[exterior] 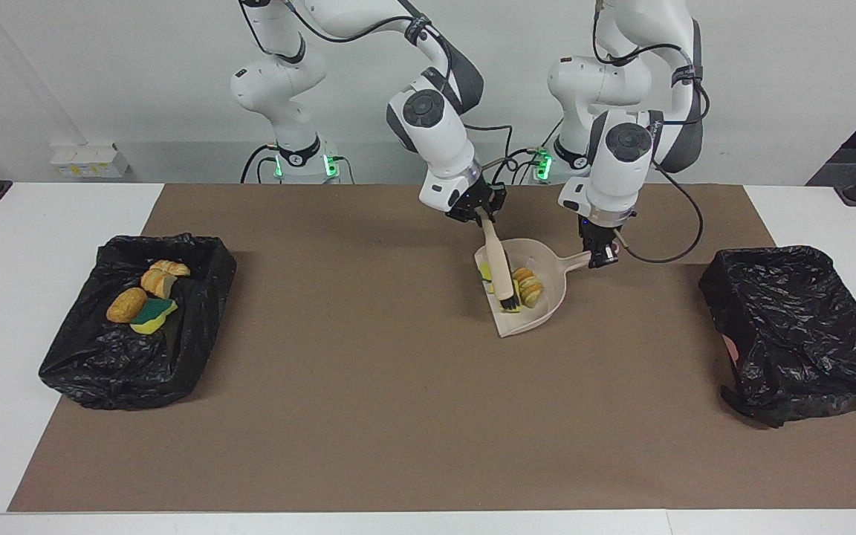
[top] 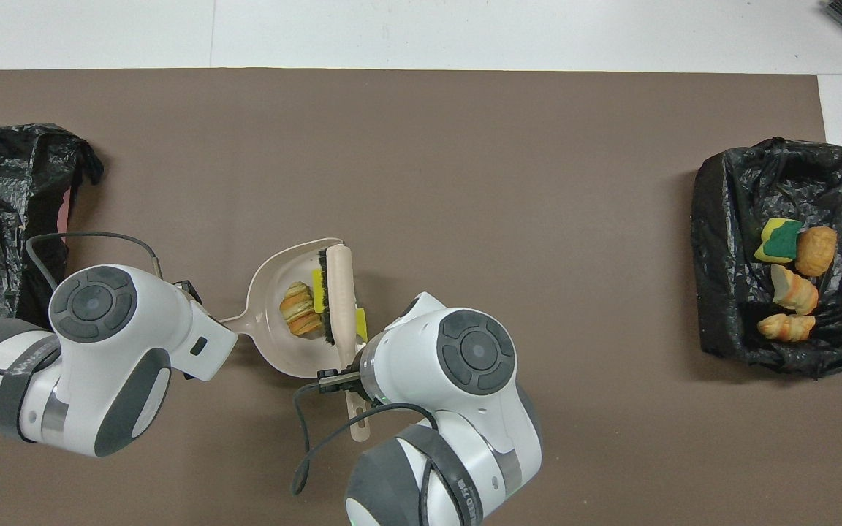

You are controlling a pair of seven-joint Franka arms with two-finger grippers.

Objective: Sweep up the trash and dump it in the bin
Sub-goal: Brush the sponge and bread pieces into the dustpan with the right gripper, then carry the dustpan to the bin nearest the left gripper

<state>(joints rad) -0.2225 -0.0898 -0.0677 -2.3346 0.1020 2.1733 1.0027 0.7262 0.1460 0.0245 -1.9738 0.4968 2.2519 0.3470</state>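
Note:
My right gripper is to let go of the beige brush on the brown mat [top: 397,419] next to where the beige dustpan is now, toward the robot's side. The brush's bristles now sit inside the pan.
The beige dustpan [exterior: 539,318] is at the middle of the brown mat, on the robots' side. My left gripper [exterior: 600,256] is shut on its handle. My right gripper [exterior: 478,213] is shut on the handle of the beige brush [exterior: 498,264], whose dark bristles sit inside the pan. In the pan lie a golden bread chunk [exterior: 527,286] and yellow sponge pieces [exterior: 485,273]. The overhead view shows the pan [top: 267,277], brush [top: 340,292] and bread chunk [top: 299,307]. Several more trash pieces [exterior: 147,297] lie in the black-lined bin [exterior: 198,297] at the right arm's end.
A second black-bagged bin [exterior: 792,334] stands at the left arm's end of the table. The brown mat [exterior: 368,386] covers most of the white table. A cable loops from each wrist near the pan.

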